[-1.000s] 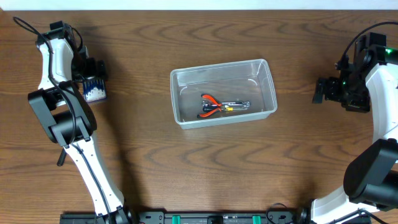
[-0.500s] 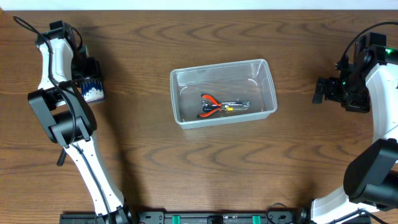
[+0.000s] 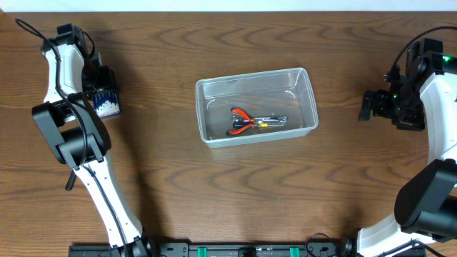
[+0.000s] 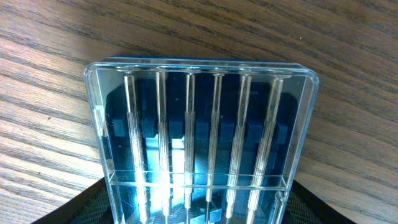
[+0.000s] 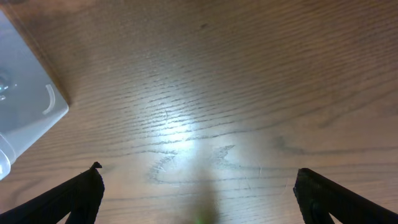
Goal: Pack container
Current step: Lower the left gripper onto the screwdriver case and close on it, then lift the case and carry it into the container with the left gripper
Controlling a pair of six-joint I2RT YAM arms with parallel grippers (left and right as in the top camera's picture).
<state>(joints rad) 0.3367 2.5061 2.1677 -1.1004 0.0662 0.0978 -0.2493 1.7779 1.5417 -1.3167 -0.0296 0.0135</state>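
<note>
Next, my left gripper releases the small blue drill-bit case between the red-handled pliers and the container's far side (image 3: pixel 240 105).
The clear plastic container (image 3: pixel 308 100) stands at the table's middle. It holds red-handled pliers (image 3: pixel 241 115) and a second small tool (image 3: pixel 270 121). Its corner shows in the right wrist view (image 5: pixel 28 109). A small blue case of screwdrivers (image 3: pixel 109 107) lies at the far left. My left gripper (image 3: pixel 106 91) is over it, with a finger (image 4: pixel 78 208) pressed against each long side of the case (image 4: pixel 199 118). My right gripper (image 3: pixel 367 105) is open and empty to the right of the container, over bare wood (image 5: pixel 199 199).
The wooden table (image 3: pixel 235 193) runs across the whole view. The left arm's own black cable (image 3: pixel 27 30) loops at the far left corner. Both arm bases sit at the front edge.
My left gripper's jaws have drawn in onto the blue case. The right arm and the container have not moved.
</note>
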